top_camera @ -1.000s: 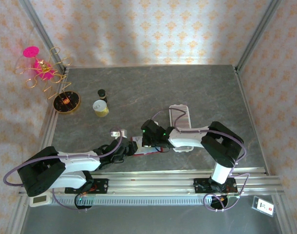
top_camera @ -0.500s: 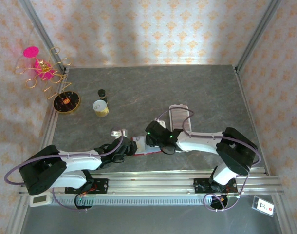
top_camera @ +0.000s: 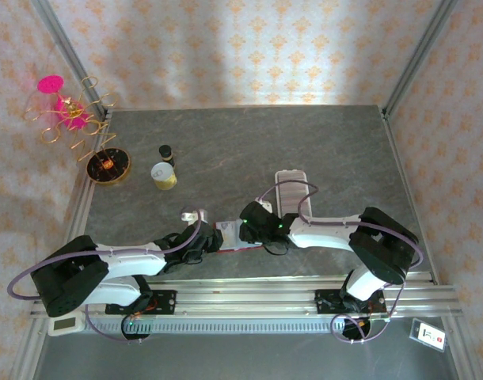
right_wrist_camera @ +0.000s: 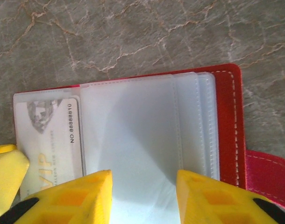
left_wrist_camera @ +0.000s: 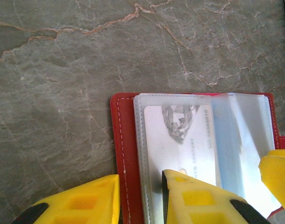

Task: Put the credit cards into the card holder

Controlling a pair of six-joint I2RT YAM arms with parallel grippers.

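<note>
My right gripper will pinch the next sleeve by its free edge (right_wrist_camera: 176, 121) and flip it over, because the VIP card fills the sleeve next to my left gripper.
The red card holder (top_camera: 228, 232) lies open near the table's front edge, its clear sleeves facing up. One of the credit cards (left_wrist_camera: 180, 140), white with a diamond print, sits in the left sleeve and reads VIP in the right wrist view (right_wrist_camera: 49, 135). My left gripper (left_wrist_camera: 140, 179) is shut on the holder's red left edge (left_wrist_camera: 121, 140), one finger outside on the table and one on the sleeve. It reaches in from the left in the top view (top_camera: 212, 241). My right gripper (right_wrist_camera: 142, 175) stands open over the middle sleeves, beside the red right cover (right_wrist_camera: 229, 121).
A white ribbed tray (top_camera: 291, 188) lies just behind the right gripper (top_camera: 251, 231). At the back left stand a yellow-white jar (top_camera: 163, 175), a small dark bottle (top_camera: 166, 152) and a gold wire stand (top_camera: 75, 119) on a round base. A small camera sits on the left arm.
The right gripper's jaws have gone from shut to open, and it has shifted slightly right and nearer over the holder. The left gripper keeps its hold, jaws a little tighter.
</note>
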